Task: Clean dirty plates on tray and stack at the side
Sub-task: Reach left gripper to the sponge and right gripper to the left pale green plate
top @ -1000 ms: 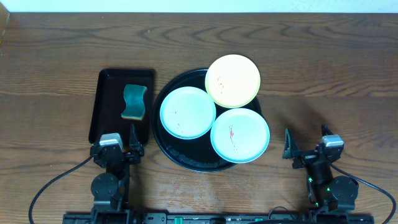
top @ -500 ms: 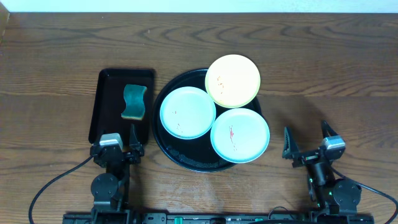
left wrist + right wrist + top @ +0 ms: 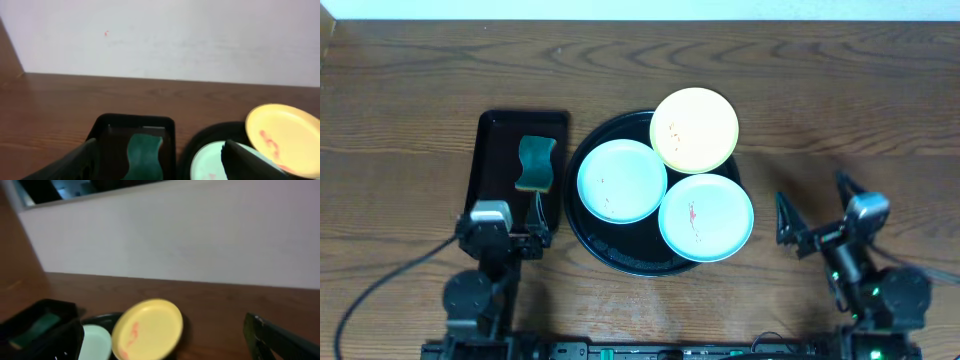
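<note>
Next, my left gripper goes to the green sponge's middle (image 3: 534,164) (image 3: 144,159) in the rectangular black tray and closes there, because the plates need wiping.
Three plates lie on the round black tray (image 3: 620,255): a pale yellow plate (image 3: 694,130) at the back with a faint smear, a mint-blue plate (image 3: 621,180) at the left and a mint-blue plate (image 3: 706,217) at the front right with a red smear. My left gripper (image 3: 506,222) is open and empty near the rectangular tray's front end. My right gripper (image 3: 812,210) is open and empty above the table right of the round tray. The yellow plate also shows in the left wrist view (image 3: 282,137) and the right wrist view (image 3: 147,328).
A small rectangular black tray (image 3: 492,150) left of the round tray holds a green sponge (image 3: 535,164). The sponge also shows in the left wrist view (image 3: 143,155). A white wall runs along the table's far edge.
Both arms have lifted and moved a little forward from their rest pose. The right gripper has risen and shifted slightly toward the back. The plates and sponge have not moved.
</note>
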`<state>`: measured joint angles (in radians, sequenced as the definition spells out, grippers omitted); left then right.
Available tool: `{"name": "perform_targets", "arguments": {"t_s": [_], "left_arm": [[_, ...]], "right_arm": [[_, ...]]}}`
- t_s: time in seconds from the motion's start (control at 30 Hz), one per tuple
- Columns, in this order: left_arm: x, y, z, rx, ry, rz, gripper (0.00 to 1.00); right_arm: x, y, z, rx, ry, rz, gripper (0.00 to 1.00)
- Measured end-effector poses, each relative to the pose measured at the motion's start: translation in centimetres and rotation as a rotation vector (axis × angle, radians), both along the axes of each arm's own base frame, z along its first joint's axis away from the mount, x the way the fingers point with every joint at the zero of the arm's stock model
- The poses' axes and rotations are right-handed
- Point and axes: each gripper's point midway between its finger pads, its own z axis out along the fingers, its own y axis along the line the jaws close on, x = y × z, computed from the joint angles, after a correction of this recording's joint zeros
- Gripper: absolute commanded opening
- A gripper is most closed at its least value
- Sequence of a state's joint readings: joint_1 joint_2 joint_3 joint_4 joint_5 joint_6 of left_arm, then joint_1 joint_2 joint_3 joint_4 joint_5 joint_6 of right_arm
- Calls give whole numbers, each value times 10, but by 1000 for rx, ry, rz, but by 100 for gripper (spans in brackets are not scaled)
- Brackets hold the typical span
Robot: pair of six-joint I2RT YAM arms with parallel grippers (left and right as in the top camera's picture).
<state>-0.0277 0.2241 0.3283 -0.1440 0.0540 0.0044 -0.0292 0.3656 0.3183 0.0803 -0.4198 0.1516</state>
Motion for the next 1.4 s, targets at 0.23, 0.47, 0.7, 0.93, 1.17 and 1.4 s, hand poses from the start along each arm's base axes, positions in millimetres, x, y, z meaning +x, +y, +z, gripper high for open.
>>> {"name": "perform_targets", "arguments": {"t_s": [0.23,0.47,0.7,0.93,1.17,1.4], "left_arm": [[11,-8,22,-4,273,-44,78],[31,-11,39,-7,596,-52,78],[45,-17,44,-26,903,-79,78],[66,-33,19,-87,1055,-152,78],[79,-38,-3,-110,1124,-172,78],[89,-34,-11,-93,1126,-150,78]], "right_arm": [[34,21,39,9,146,147,99],[68,31,26,52,495,220,99],[73,55,16,-71,756,294,99],[96,91,5,-212,777,336,99],[124,116,-15,-183,776,375,76],[132,152,-86,-155,996,332,56]]}}
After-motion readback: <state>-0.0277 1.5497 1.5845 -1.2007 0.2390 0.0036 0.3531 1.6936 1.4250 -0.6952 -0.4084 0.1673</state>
